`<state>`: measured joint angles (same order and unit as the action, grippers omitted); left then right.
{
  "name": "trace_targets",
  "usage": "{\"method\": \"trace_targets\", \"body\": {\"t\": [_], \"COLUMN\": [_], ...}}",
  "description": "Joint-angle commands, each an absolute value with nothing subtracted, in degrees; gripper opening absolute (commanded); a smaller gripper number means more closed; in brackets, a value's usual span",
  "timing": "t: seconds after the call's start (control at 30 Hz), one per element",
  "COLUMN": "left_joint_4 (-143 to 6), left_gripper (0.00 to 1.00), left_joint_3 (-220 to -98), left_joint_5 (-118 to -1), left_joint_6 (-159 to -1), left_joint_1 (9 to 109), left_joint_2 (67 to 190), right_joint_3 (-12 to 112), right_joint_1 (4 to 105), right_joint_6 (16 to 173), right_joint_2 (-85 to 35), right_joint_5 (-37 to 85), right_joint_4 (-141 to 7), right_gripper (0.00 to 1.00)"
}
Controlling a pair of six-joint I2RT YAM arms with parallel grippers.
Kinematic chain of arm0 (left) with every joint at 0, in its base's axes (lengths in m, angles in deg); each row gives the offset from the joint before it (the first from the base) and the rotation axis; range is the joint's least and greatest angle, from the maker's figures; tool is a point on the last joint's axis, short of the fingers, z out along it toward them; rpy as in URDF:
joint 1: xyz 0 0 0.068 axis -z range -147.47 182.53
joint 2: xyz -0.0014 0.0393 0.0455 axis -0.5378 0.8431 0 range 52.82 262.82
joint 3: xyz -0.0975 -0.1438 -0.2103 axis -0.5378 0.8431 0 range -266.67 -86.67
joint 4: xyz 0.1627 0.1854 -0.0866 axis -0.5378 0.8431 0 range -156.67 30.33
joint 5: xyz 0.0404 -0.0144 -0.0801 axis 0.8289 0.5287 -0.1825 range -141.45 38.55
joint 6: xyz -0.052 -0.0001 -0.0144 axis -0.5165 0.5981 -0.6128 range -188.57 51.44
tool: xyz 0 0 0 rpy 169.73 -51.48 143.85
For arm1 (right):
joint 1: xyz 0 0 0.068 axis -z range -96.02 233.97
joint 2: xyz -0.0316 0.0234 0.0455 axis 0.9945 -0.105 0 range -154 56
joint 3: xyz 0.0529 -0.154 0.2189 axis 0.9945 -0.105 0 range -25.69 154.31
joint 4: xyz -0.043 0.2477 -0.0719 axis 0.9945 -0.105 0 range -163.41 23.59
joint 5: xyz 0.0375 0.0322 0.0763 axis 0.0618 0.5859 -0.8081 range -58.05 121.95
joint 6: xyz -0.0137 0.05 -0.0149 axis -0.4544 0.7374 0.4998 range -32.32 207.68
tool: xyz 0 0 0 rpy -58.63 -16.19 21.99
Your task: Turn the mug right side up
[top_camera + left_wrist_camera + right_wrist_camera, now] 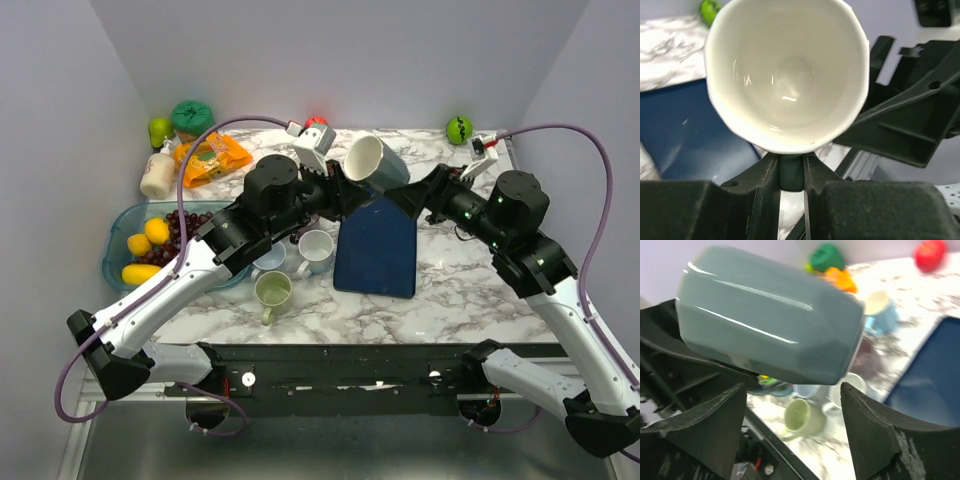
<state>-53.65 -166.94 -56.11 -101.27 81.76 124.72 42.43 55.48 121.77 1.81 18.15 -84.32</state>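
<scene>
I should release the grey-blue mug from my left gripper on the marble (pixel 319 297) between the green mug and the blue mat.
A grey-blue mug (pixel 378 163) with a white inside hangs in the air above the blue mat (pixel 377 247). It is tilted on its side, mouth toward the back left. My left gripper (pixel 791 172) is shut on the mug's handle, just below the white rim (pixel 787 75). In the right wrist view the mug's grey-blue wall (pixel 770 315) fills the top. My right gripper (pixel 792 390) stands open beneath it, fingers spread and apart from the mug. From above, the right gripper (pixel 415 195) is at the mug's right.
On the marble top stand a white mug (pixel 317 247), a light blue mug (pixel 270 260) and a green mug (pixel 272 291). A teal fruit bin (pixel 112 236) is at the left. An orange bag (pixel 210 158), a bottle (pixel 158 172) and a green ball (pixel 459 128) lie at the back.
</scene>
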Motion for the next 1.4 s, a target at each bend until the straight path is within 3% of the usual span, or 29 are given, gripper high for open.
{"method": "trace_targets", "body": {"t": [0.0, 0.37, 0.73, 1.37], "left_joint_4": [-47.0, -34.9, -34.6, -45.4], "left_gripper": [0.00, 0.00, 0.00, 0.00], "left_joint_3": [-170.6, -160.9, -147.8, -125.8], "left_joint_5": [-51.9, -39.2, -27.6, -21.0], "left_joint_6": [-96.8, -92.8, -99.7, -108.8], "left_joint_1": [82.0, 94.3, 102.8, 103.4], "left_joint_2": [121.6, 119.5, 117.7, 109.0], "right_joint_3": [41.1, 47.0, 45.0, 40.0], "right_joint_1": [55.4, 55.6, 55.6, 55.8], "right_joint_6": [119.2, 116.1, 118.6, 121.9], "right_joint_2": [5.2, 5.0, 3.6, 4.5], "right_joint_5": [30.8, 47.9, 47.2, 45.9], "right_joint_4": [-93.3, -105.9, -107.6, -108.9], "right_gripper": [0.82, 0.83, 0.83, 0.83]}}
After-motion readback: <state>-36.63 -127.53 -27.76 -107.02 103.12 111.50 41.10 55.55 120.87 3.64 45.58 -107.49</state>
